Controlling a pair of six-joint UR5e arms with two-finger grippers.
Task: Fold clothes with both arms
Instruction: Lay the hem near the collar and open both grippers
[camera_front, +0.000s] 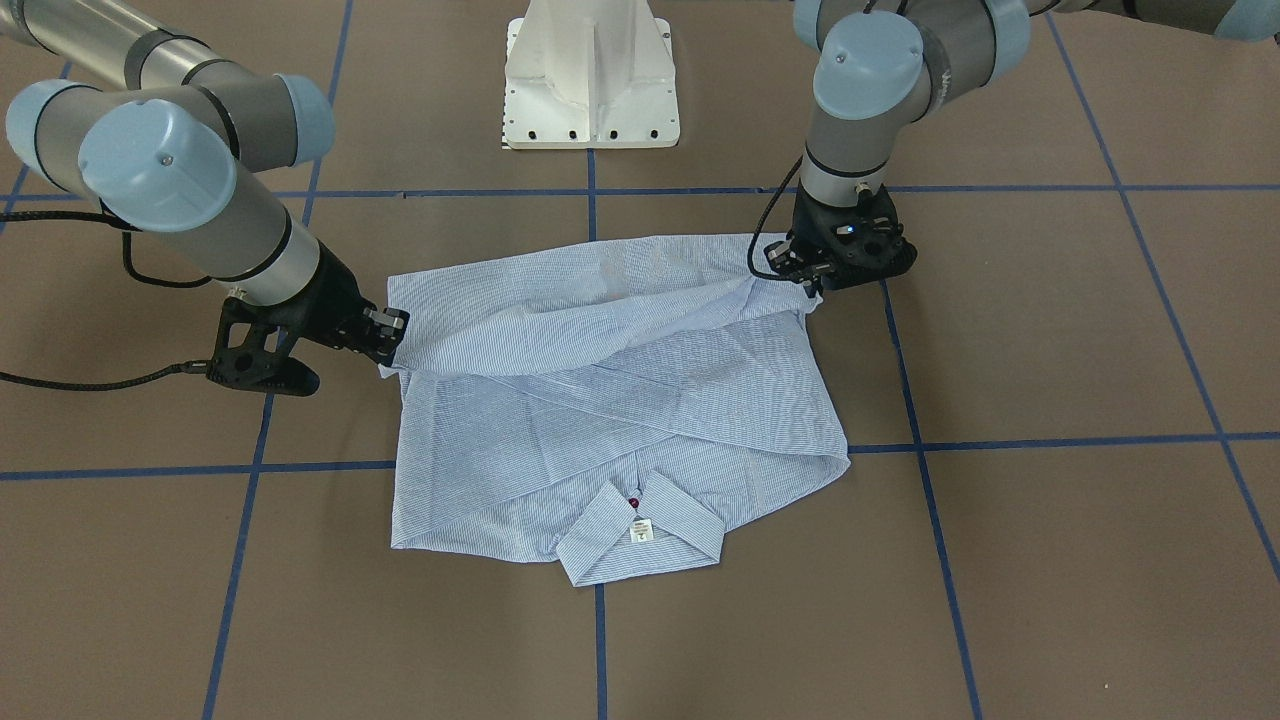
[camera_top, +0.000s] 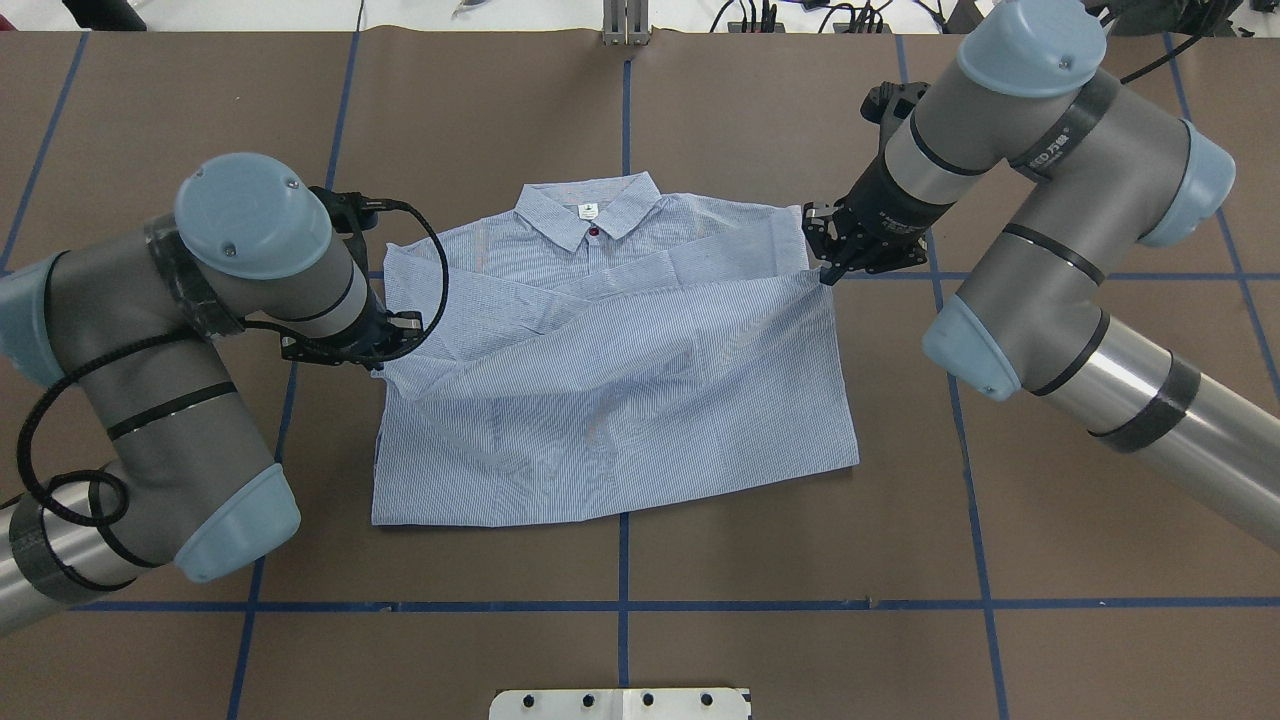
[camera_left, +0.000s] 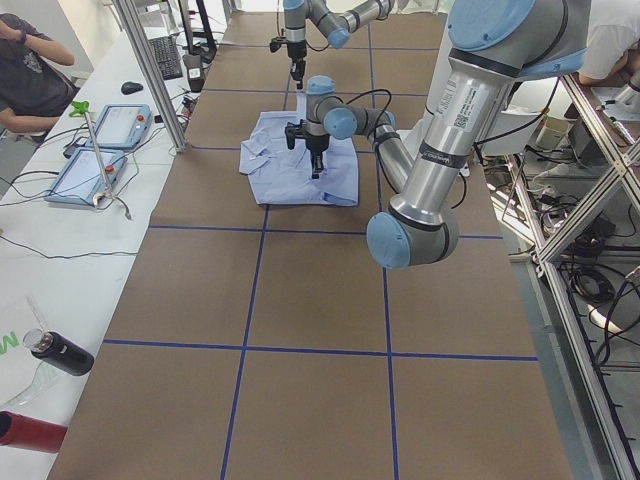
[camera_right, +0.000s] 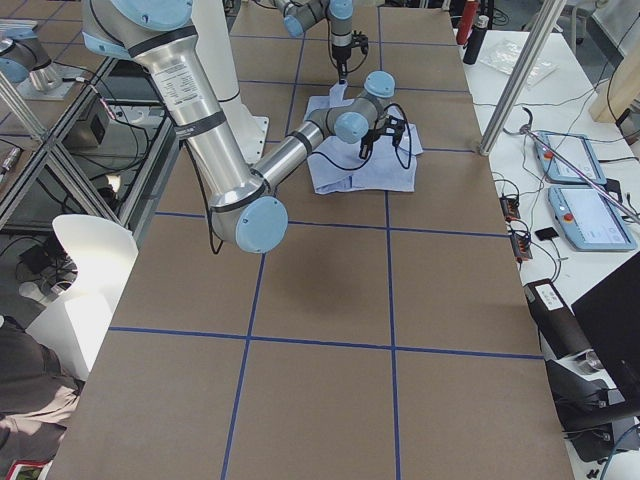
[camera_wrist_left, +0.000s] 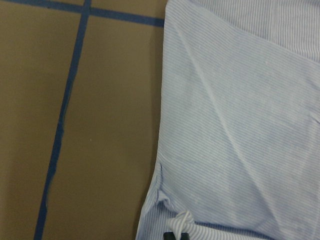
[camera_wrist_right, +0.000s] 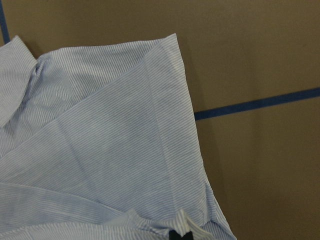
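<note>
The hem corner, now lifted over the shirt's body, will be let go by my left gripper at the shirt's pointed side corner (camera_front: 857, 476), just past the blue tape line.
The light blue striped shirt (camera_front: 600, 400) lies on the brown table with its collar (camera_top: 590, 212) and white neck label (camera_front: 641, 531) on the side far from the robot base. Its hem half is lifted and drawn over the body toward the collar. My left gripper (camera_top: 385, 352) is shut on the hem's left corner, seen as a pinched bunch in the left wrist view (camera_wrist_left: 179, 225). My right gripper (camera_top: 826, 276) is shut on the hem's right corner, pinched likewise in the right wrist view (camera_wrist_right: 183, 226). Both grippers hold the cloth slightly above the table.
The white pedestal base (camera_front: 592, 80) stands behind the shirt on the robot's side. Blue tape lines (camera_top: 622, 520) mark a grid on the brown table. Tablets (camera_left: 100, 150) and bottles (camera_left: 55, 352) lie on a white bench along the table's long side, opposite the robot base.
</note>
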